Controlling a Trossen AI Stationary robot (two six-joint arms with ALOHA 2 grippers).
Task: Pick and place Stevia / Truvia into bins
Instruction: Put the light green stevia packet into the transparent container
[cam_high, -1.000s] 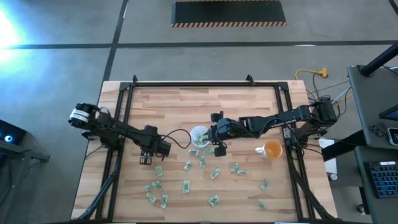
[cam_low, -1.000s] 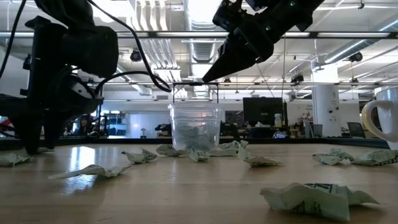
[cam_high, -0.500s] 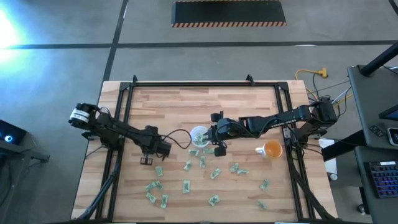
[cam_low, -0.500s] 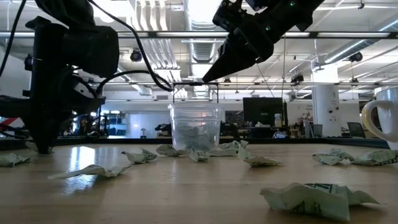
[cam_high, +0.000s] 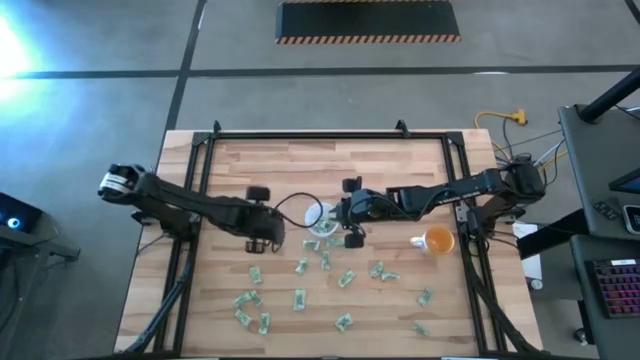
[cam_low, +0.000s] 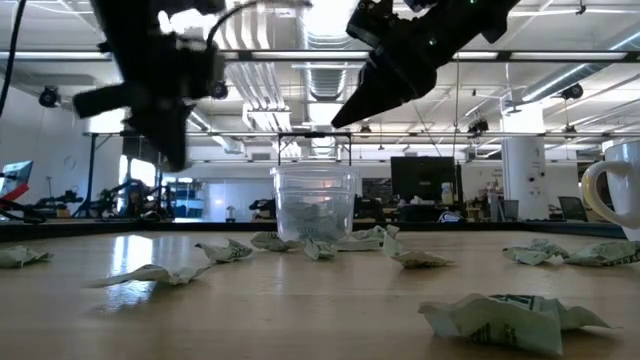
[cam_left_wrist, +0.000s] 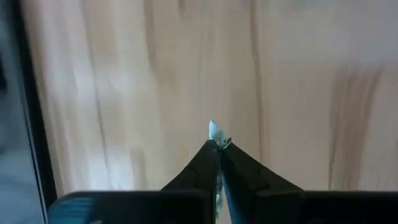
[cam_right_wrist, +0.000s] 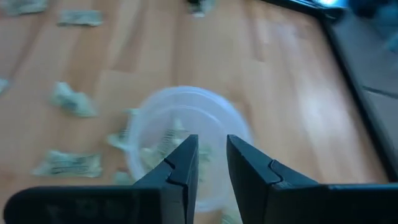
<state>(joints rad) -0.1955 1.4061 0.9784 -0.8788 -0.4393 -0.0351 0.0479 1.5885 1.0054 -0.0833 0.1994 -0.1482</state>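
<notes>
The sweetener packet in my left gripper needs to be let go onto the packets that are inside the translucent white cup (cam_high: 323, 222).
Several crumpled green and white sweetener packets (cam_high: 299, 298) lie flat on the wooden table, mostly toward its near edge. The translucent white cup (cam_high: 320, 218) stands upright mid-table with sweetener packets inside. It also shows in the low view (cam_low: 314, 205) and the right wrist view (cam_right_wrist: 180, 140). My left gripper (cam_high: 263, 238) is raised above the table to the left of the cup, shut on one sweetener packet (cam_left_wrist: 216, 131). My right gripper (cam_right_wrist: 213, 163) hangs just above the cup's right side, slightly open and empty. It also shows in the low view (cam_low: 345, 115). My left gripper pinches a small sweetener packet between its two fingertips. Only a crumpled corner (cam_left_wrist: 215, 129) sticks out past the tips. The sweetener packet is lifted clear of the table.
A white cup with a handle, orange inside, stands to the right of my right gripper. A black metal frame (cam_high: 300, 135) runs round the table's edges. Loose sweetener packets (cam_low: 508, 322) lie near the low camera. Bare wood lies toward the far edge.
My left gripper has risen from the table with a sweetener packet and swung toward the cup, and the arm has turned. My right gripper has kept still over the cup.
</notes>
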